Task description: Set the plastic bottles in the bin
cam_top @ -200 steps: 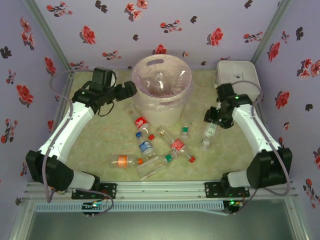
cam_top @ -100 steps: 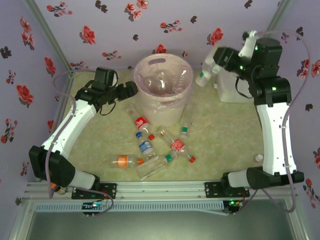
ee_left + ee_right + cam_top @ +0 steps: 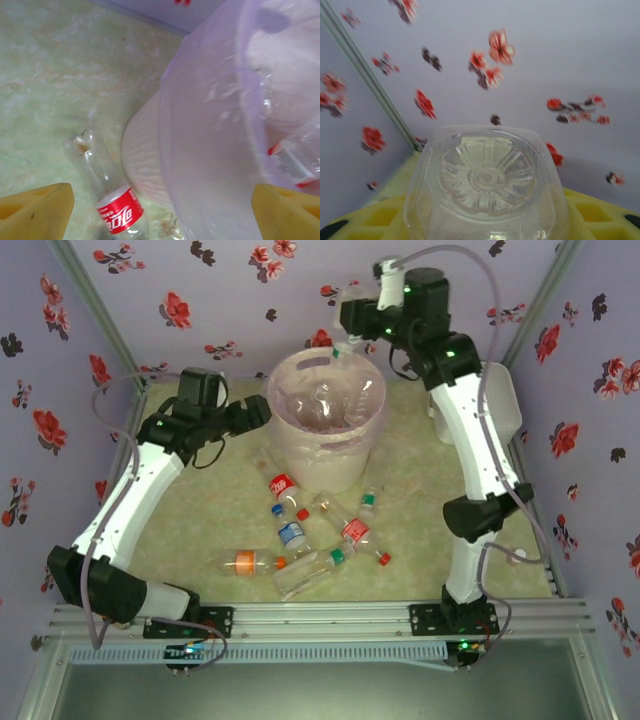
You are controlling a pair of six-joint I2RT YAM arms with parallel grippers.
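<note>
My right gripper is to set the clear plastic bottle free. It will let go of it on top of the clear bottles (image 3: pixel 326 406) inside the pinkish bag of the bin.
My right gripper (image 3: pixel 348 328) is raised high over the back rim of the bin (image 3: pixel 277 412) and is shut on a clear plastic bottle (image 3: pixel 343 347). In the right wrist view that bottle's ribbed base (image 3: pixel 487 177) sits between my yellow fingers (image 3: pixel 375 220). The bin, lined with a pinkish bag (image 3: pixel 215 125), holds clear bottles (image 3: pixel 322 400). My left gripper (image 3: pixel 256 416) stands open at the bin's left side, its yellow fingertips (image 3: pixel 35 210) far apart. A red-labelled bottle (image 3: pixel 117 212) lies under it. Several more bottles (image 3: pixel 300 540) lie on the table in front of the bin.
A white square lidded box (image 3: pixel 502 400) stands at the back right, partly behind my right arm. Flowered walls close in the back and both sides. Pale green table surface (image 3: pixel 190 520) lies bare to the left and right (image 3: pixel 420 540) of the bottle cluster.
My right arm lifted the bottle from low at the table's right, passed the white box, and swung left to above the bin's back rim. The left arm barely shifted.
</note>
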